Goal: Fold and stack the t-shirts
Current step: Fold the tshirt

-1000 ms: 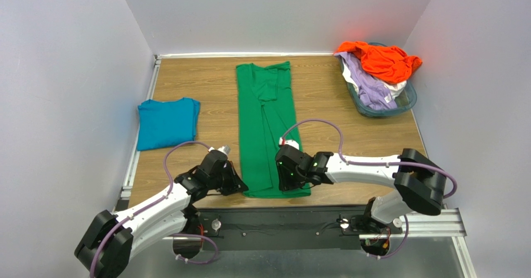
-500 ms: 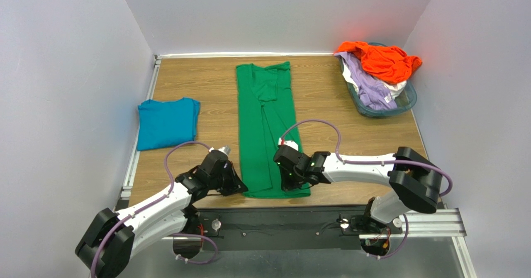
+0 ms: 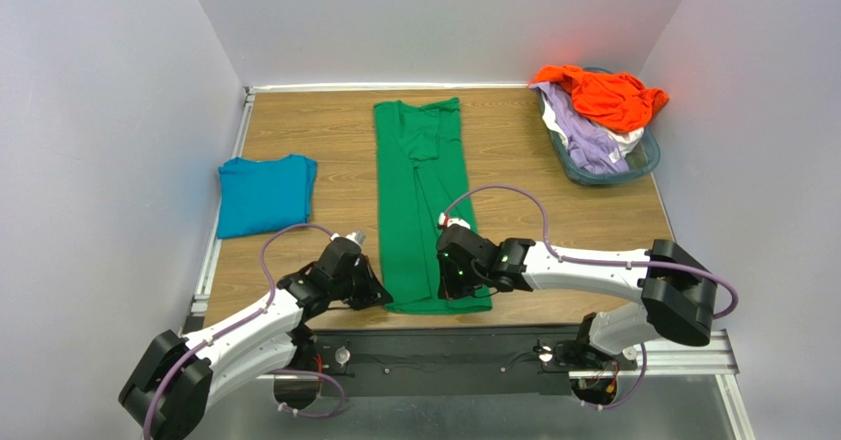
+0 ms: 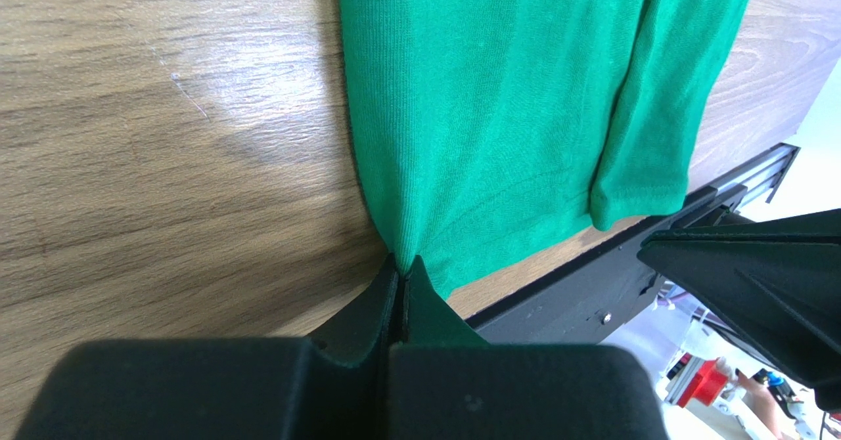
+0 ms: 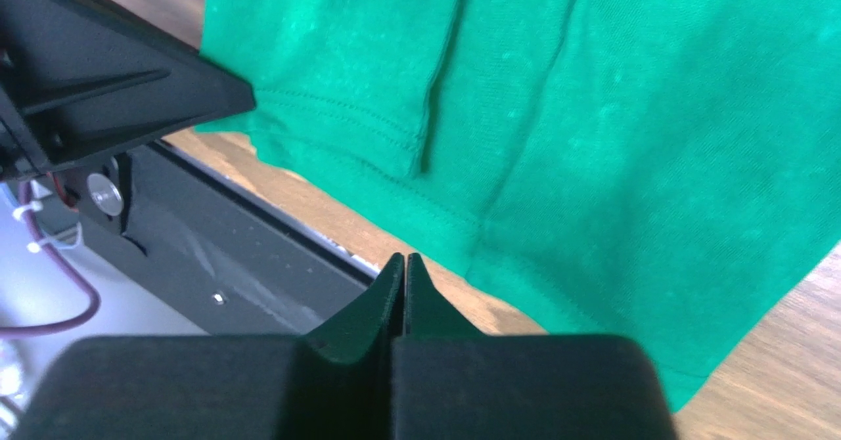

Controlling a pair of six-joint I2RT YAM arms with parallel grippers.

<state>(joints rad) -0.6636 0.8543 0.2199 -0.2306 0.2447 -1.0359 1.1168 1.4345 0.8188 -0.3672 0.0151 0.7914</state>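
My right gripper's closed fingers are past the hem of the t-shirt's flared near end. I should open them, pinch the top flap's edge (image 5: 478, 231) and pull it inward.
The bright green t-shirt (image 3: 420, 184) lies as a long narrow strip down the middle of the table. My left gripper (image 3: 383, 298) is shut on its near-left corner, and the cloth (image 4: 494, 95) puckers into the closed tips (image 4: 400, 263). My right gripper (image 3: 456, 284) hovers over the shirt's near end. Its jaws (image 5: 403, 260) are closed with no cloth between them, the tips over the wood strip just past the hem (image 5: 642, 115). The teal-blue t-shirt (image 3: 262, 194) lies folded at the left.
A bluish plastic basket (image 3: 644, 162) at the back right holds the orange (image 3: 602, 95), lavender (image 3: 582, 135) and white (image 3: 624, 137) shirts. The table's near edge and black rail (image 5: 227, 253) lie right under both grippers. Grey walls close three sides.
The right arm's elbow has swung out to the right, and its gripper has shifted only slightly over the shirt's near end. The left arm and the shirts have not moved.
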